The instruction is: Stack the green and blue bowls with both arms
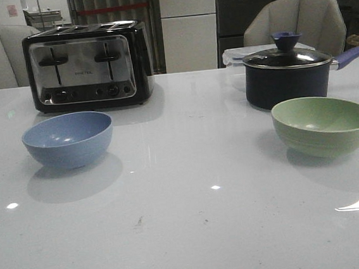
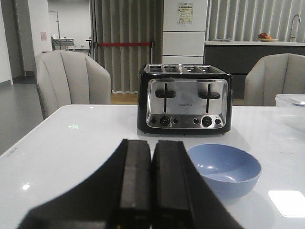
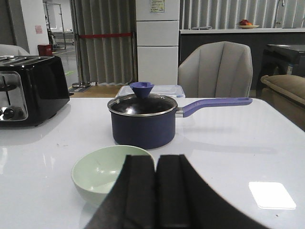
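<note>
My right gripper is going to close on the rim of the green bowl, at the side (image 3: pixel 151 156) farthest from the blue bowl.
The blue bowl (image 1: pixel 68 139) stands upright on the white table at the left, in front of the toaster. The green bowl (image 1: pixel 323 125) stands upright at the right, in front of the saucepan. Neither arm shows in the front view. In the left wrist view my left gripper (image 2: pixel 152 145) is shut and empty, short of the blue bowl (image 2: pixel 225 169) and to one side of it. In the right wrist view my right gripper (image 3: pixel 156 160) is shut and empty, just short of the green bowl (image 3: pixel 102 172), whose near rim its fingers hide.
A black and chrome toaster (image 1: pixel 87 66) stands at the back left. A dark lidded saucepan (image 1: pixel 287 76) with a blue handle stands at the back right, a clear plastic container (image 1: pixel 234 58) behind it. Grey chairs stand beyond the table's far edge.
</note>
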Motion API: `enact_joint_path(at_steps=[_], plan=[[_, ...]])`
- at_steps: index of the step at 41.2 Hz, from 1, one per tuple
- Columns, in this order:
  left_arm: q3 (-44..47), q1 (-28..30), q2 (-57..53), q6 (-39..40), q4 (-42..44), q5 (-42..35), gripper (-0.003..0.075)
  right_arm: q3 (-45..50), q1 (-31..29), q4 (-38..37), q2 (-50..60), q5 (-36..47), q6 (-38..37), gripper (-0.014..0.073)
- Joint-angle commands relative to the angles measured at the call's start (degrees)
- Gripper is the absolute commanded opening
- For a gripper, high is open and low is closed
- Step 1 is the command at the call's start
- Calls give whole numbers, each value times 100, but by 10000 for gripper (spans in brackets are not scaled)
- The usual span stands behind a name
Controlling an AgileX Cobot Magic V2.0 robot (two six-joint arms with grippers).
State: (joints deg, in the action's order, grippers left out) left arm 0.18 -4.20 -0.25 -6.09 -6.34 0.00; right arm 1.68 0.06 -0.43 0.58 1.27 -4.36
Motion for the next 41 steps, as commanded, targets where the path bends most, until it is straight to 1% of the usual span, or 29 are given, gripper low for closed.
enact_joint_path(at_steps=[1, 32, 38, 41], plan=[[25, -37, -112, 55, -43, -507, 93, -28, -39, -18, 113, 514, -6, 55], [25, -37, -112, 55, -43, -507, 93, -28, -37, -18, 113, 528, -6, 55], [-22, -37, -112, 71, -54, -836, 93, -47, -37, -18, 113, 685, -6, 55], [-205, -37, -112, 96, -250, -878, 93, -168, -31, -18, 113, 719, -6, 55]])
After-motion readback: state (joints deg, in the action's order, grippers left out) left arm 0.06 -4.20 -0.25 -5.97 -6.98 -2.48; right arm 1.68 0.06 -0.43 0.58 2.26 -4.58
